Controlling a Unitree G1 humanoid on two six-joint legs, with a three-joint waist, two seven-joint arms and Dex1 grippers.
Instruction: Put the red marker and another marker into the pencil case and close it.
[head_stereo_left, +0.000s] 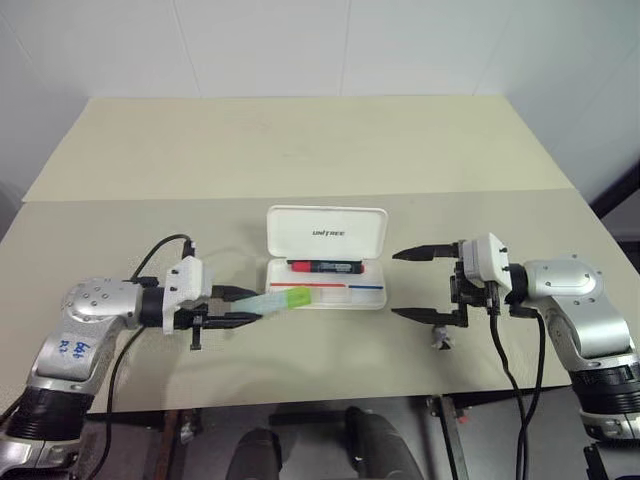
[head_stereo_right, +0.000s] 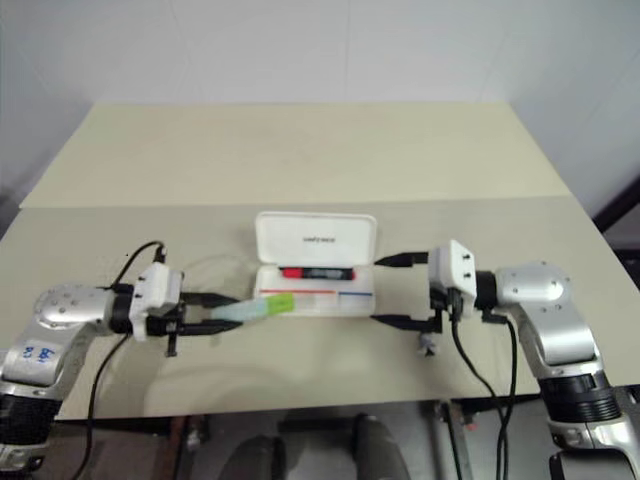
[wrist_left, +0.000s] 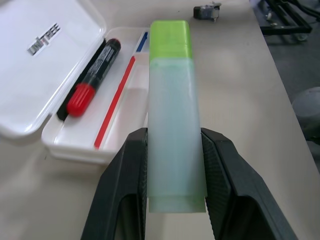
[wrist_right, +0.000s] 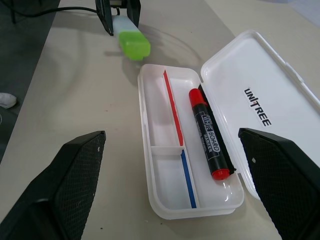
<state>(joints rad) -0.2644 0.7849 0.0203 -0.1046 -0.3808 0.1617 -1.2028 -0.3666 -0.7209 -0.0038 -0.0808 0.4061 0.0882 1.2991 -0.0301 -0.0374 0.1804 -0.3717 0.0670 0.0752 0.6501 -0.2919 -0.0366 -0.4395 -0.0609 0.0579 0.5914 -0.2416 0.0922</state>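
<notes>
My left gripper is going to put the highlighter, now raised over the table, down in the pencil case's front section (head_stereo_left: 314, 296) (wrist_left: 136, 101), next to the red strip.
The white pencil case (head_stereo_left: 372, 299) lies open at the table's middle, its lid (head_stereo_left: 327, 232) standing up at the back. The red marker (head_stereo_left: 325, 267) lies inside along the hinge side of the tray. My left gripper (head_stereo_left: 245, 307) is shut on another marker (head_stereo_left: 280, 299), a pale mint highlighter with a lime-green cap. It holds the highlighter by the body end, raised over the table, with the cap reaching the case's left front corner. My right gripper (head_stereo_left: 394, 284) hovers just right of the case, open wide with nothing between its fingers.
A small grey-black lump (head_stereo_left: 441, 341) lies on the table below my right gripper, near the front edge. The table's far half (head_stereo_left: 300, 140) is bare beige surface. A seam crosses the tabletop behind the case.
</notes>
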